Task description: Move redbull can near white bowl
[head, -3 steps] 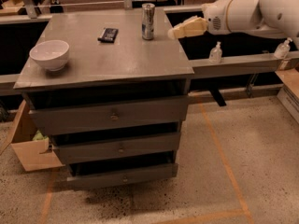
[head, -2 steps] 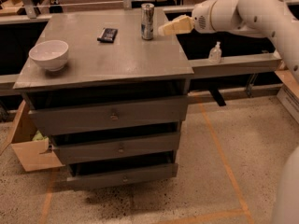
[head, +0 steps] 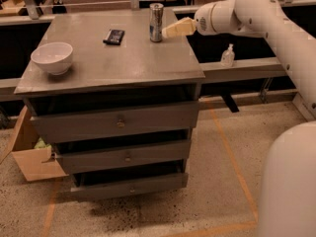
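Next, my gripper needs to go up to the redbull can's upper half point(head: 156, 14) and close there, leaving its lower half clear below the fingers.
The redbull can point(head: 156, 22), a slim silver can with faint blue panels, stands upright at the back of the grey cabinet top point(head: 133, 63). The white bowl point(head: 52, 58) sits at the top's front left, far from the can. My gripper point(head: 167, 32) reaches in from the right on a white arm, its cream tips just right of the can and very close to its lower half.
A flat black rectangular object point(head: 114, 36) lies left of the can. A clear pump bottle point(head: 227, 56) stands on the ledge to the right of the cabinet. A cardboard box point(head: 30, 152) sits on the floor at the left.
The arm has swung left toward the can, bringing the gripper's tips from well right of it to just beside it. The can and bowl have not moved.
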You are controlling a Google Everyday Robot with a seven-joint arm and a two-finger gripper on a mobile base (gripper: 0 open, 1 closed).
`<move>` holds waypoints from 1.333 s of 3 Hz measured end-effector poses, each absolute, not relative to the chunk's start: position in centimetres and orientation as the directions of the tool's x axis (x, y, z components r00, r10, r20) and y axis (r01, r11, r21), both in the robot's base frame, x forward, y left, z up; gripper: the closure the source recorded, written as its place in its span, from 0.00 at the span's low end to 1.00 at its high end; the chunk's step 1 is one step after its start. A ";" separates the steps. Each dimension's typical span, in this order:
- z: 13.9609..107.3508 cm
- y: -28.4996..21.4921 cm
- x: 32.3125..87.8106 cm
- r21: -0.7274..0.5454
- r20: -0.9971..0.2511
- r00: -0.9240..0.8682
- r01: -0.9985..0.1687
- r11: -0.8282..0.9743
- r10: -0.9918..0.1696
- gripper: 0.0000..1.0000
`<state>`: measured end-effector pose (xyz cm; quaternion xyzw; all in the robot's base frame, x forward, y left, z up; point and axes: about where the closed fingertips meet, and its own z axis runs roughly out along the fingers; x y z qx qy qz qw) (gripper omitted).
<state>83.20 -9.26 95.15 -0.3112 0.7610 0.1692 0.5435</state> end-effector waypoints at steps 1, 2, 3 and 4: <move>94.3 -9.5 83.9 -0.064 -0.945 -0.219 -0.602 0.796 -0.241 0.00; 90.7 -8.7 85.4 0.000 -0.957 -0.244 -0.537 0.844 -0.155 0.00; 89.7 -8.3 88.2 0.000 -0.978 -0.185 -0.469 0.883 -0.098 0.00; 90.4 -7.8 90.7 -0.055 -0.988 -0.109 -0.440 0.896 -0.114 0.00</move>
